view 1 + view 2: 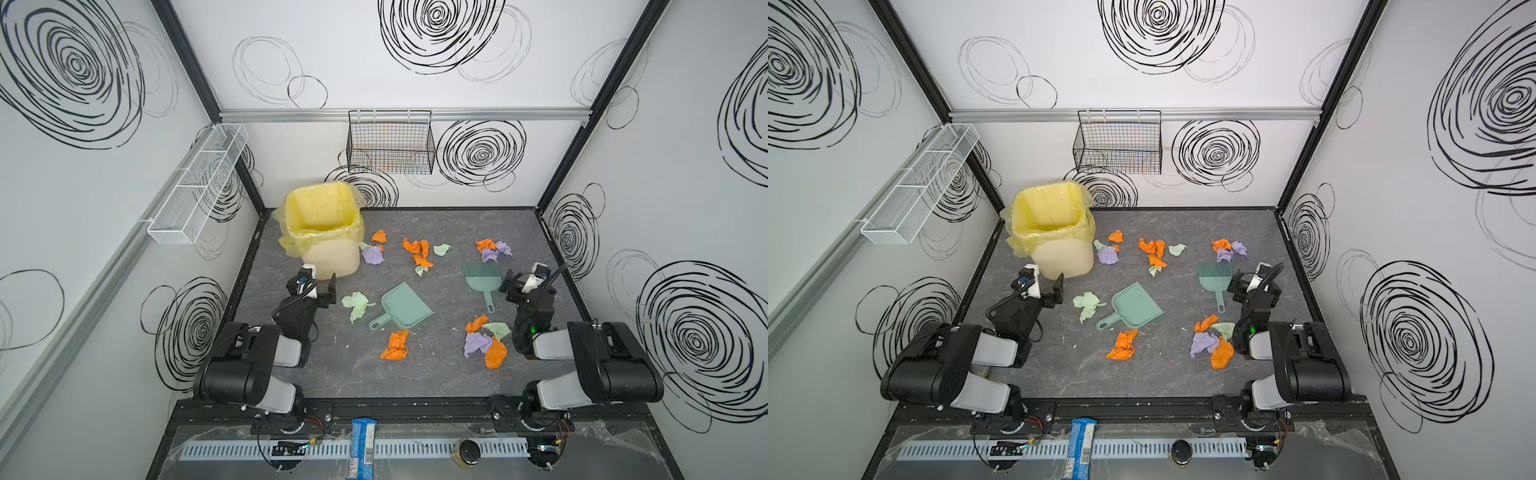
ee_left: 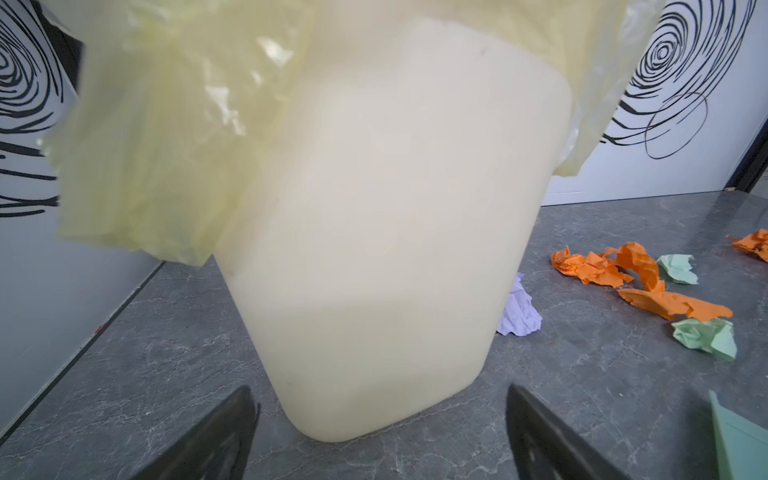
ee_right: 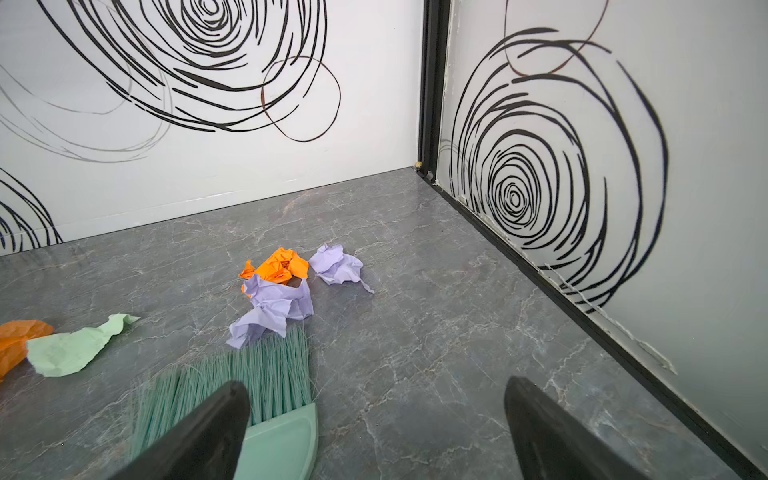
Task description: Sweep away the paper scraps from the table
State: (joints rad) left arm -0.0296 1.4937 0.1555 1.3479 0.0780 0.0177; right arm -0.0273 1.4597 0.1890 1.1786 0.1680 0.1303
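Note:
Next, I move my right gripper to the brush and grab it at the middle of its handle [image 1: 488, 301], to sweep the paper scraps.
Crumpled orange, lilac and pale green paper scraps [image 1: 417, 247] [image 1: 1121, 345] lie scattered over the dark grey table [image 1: 415, 382]. More scraps [image 2: 623, 270] show in the left wrist view, and a lilac and orange clump [image 3: 274, 303] touches the brush bristles. A mint-green dustpan [image 1: 401, 309] [image 1: 1133, 307] lies mid-table. The brush [image 1: 482, 276] [image 3: 266, 374] lies right of it. My left gripper [image 1: 320, 286] [image 2: 379, 390] hangs open and empty just before the bin. My right gripper [image 1: 521, 278] [image 3: 374, 384] is open and empty beside the brush head.
A cream bin [image 1: 328, 232] [image 2: 374, 249] with a yellow liner stands at the back left, close to the left gripper. A black wire basket [image 1: 390, 143] hangs on the back wall and a white one [image 1: 195, 187] on the left wall. Walls enclose three sides.

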